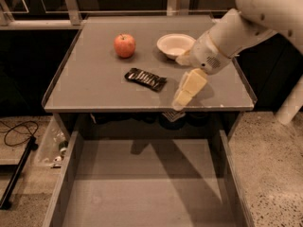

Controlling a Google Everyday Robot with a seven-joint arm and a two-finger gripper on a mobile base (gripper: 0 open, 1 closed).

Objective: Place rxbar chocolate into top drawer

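The gripper needs to next move to the middle of the rxbar chocolate (pixel 147 78) and close there, leaving both short ends of the bar free.
The rxbar chocolate (pixel 145 79) is a flat black bar with white lettering, lying on the grey table top (pixel 94 84) near its middle front. My gripper (pixel 185 91) hangs above the table's front right part, just right of the bar and apart from it, with pale yellow fingers (pixel 191 86) pointing down and forward. It holds nothing. The top drawer (pixel 147 183) is pulled out below the table's front edge, wide, grey and with nothing in it.
A red apple (pixel 124 45) sits at the back left of the table. A white bowl (pixel 175 45) sits at the back middle, close behind my arm (pixel 236 30). Cables and a plastic bag lie on the floor at left.
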